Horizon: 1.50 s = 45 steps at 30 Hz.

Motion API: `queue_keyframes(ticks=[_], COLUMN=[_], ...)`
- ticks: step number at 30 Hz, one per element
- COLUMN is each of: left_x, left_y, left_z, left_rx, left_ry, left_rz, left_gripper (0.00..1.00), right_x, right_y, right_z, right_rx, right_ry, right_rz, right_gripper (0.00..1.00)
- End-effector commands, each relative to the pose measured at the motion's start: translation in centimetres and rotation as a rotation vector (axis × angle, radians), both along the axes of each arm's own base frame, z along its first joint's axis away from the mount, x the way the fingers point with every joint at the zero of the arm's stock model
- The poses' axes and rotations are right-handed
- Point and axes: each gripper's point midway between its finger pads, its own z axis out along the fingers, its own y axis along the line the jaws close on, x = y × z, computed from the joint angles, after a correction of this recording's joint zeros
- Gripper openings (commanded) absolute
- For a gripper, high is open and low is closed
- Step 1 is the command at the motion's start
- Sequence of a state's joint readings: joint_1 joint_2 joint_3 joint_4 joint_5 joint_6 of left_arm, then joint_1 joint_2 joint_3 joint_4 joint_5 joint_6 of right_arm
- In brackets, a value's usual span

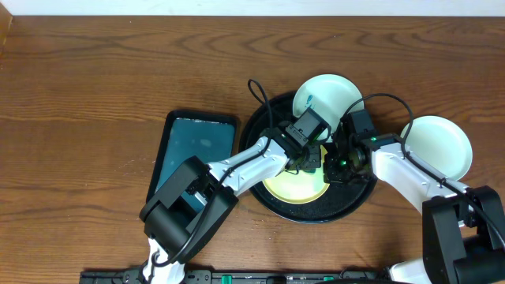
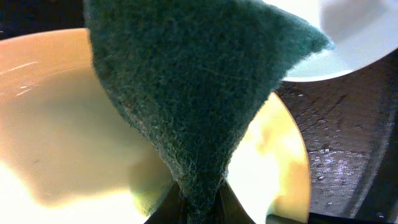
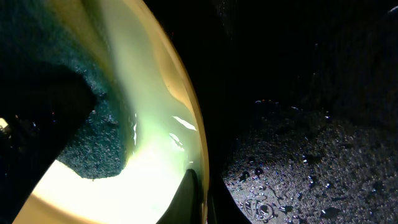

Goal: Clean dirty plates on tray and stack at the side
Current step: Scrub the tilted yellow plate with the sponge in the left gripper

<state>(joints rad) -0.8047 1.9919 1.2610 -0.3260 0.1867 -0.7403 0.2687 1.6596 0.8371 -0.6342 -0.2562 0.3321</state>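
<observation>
Next, the left gripper releases the teal sponge, now held against the yellow plate, in the near half of the rectangular dark teal tray (image 1: 200,181).
A pale yellow plate (image 1: 293,188) lies in the round black tray (image 1: 272,207). My left gripper (image 1: 306,158) is shut on a dark teal sponge (image 2: 193,93) and holds it against the yellow plate (image 2: 56,137). My right gripper (image 1: 341,164) is shut on the yellow plate's rim (image 3: 186,124), one finger inside and one outside. The sponge (image 3: 74,99) shows on the plate in the right wrist view. A mint-white plate (image 1: 326,95) with a teal smear leans on the tray's far rim. Another mint-white plate (image 1: 435,145) rests on the table at the right.
A rectangular dark teal tray (image 1: 189,150) lies left of the black tray. The black tray's wet floor (image 3: 311,162) shows in the right wrist view. The table's front edge runs just below the arm bases.
</observation>
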Motion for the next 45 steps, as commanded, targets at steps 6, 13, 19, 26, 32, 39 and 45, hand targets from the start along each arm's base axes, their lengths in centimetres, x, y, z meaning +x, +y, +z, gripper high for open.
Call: queue_keyframes(ticks=[6,13,19,26,32,39,45], left_x=[0.6,-1.6,-5.0,-6.8,-8.0,-7.5,-6.3], left_y=[12.6,15.2,9.3,1.5,-1.4,2.8,11.8], left_z=[-2.8,-2.3,-3.1,-2.1,-1.5,-2.8,-3.3], left_rx=[0.573,0.67,0.35,0.027,-0.042,0.127,0.478], left_ry=[-0.03,0.081,0.302,0.379,0.365,0.368,0.33], left_rz=[0.102,0.083,0.024,-0.02,-0.08,0.002,0.134], left_gripper=[0.07,0.07,0.08,0.08,0.08,0.08,0.07], right_x=[-1.2,-1.2,-1.0,-0.9,-0.9,-0.9,-0.9], right_y=[-2.3,-2.3,-2.3,-2.2,-2.2,-2.2,-2.2], right_z=[-1.9,-1.9,-1.9,-1.9,-1.9,-1.9,-1.9], right_rx=[-0.14,-0.14,-0.138,-0.136,-0.135,-0.136,-0.135], right_ry=[0.03,0.029,0.028,0.026,0.026,0.027,0.025], right_rz=[0.031,0.031,0.003,-0.015,-0.014,-0.014,-0.014], right_gripper=[0.01,0.01,0.01,0.01,0.01,0.01,0.01])
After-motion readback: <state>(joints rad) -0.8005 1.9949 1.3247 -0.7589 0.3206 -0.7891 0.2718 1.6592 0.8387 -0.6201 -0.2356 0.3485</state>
